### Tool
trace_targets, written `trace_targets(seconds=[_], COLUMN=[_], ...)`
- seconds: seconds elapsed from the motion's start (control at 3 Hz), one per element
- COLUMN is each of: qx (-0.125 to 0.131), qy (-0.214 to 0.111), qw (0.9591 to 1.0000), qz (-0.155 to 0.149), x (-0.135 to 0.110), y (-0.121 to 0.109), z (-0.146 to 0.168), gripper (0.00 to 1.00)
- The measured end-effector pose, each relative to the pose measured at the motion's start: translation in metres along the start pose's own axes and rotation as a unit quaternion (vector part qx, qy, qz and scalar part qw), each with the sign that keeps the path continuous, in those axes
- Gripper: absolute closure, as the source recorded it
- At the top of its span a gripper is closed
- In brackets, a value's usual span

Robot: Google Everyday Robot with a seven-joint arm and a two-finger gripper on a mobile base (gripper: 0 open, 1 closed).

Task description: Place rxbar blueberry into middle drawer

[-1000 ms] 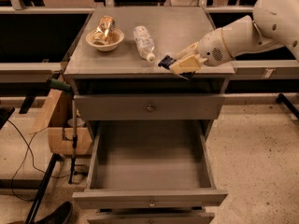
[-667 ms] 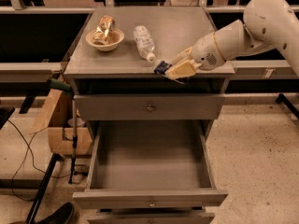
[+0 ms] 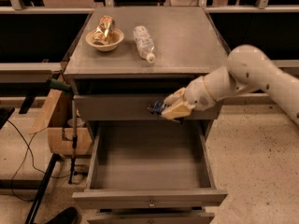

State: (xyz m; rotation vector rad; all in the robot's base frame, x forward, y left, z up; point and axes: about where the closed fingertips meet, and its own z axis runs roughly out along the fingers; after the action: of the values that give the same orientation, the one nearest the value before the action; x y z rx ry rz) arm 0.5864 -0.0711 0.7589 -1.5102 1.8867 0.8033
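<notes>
The robot's gripper needs to release the rxbar blueberry, now high above the middle part of the open middle drawer, on the middle drawer's bottom [image 3: 145, 171], slightly behind the knob on the front panel.
My gripper [image 3: 164, 109] hangs in front of the closed top drawer, high above the middle part of the open middle drawer [image 3: 149, 197]. It is shut on the rxbar blueberry [image 3: 156, 108], a small dark-blue bar whose end sticks out to the left of the fingers. The middle drawer is a wide grey tray pulled out toward the camera, with a small knob on its low front panel. Its inside shows nothing in it. My white arm reaches in from the right.
On the cabinet top [image 3: 187, 41] stand a bowl [image 3: 104, 39] holding a gold-tan snack bag [image 3: 103, 28] and a clear plastic bottle [image 3: 144, 43] lying on its side. A cardboard box [image 3: 60, 125] and cables sit on the floor at left.
My gripper has moved with the bar from the cabinet top's front edge down and to the left, in front of the top drawer and over the open middle drawer.
</notes>
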Motion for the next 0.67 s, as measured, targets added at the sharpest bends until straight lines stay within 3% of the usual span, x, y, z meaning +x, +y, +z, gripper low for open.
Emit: trace_targets(seconds=[0.33,0.67], qx=[-0.016,-0.003], qy=[0.017,0.045], qw=[0.9996,0.998], qz=[0.014,0.045], x=[0.057,0.109], y=[0.02,0.021], z=[0.05,0.1], gripper=[1.0,1.0])
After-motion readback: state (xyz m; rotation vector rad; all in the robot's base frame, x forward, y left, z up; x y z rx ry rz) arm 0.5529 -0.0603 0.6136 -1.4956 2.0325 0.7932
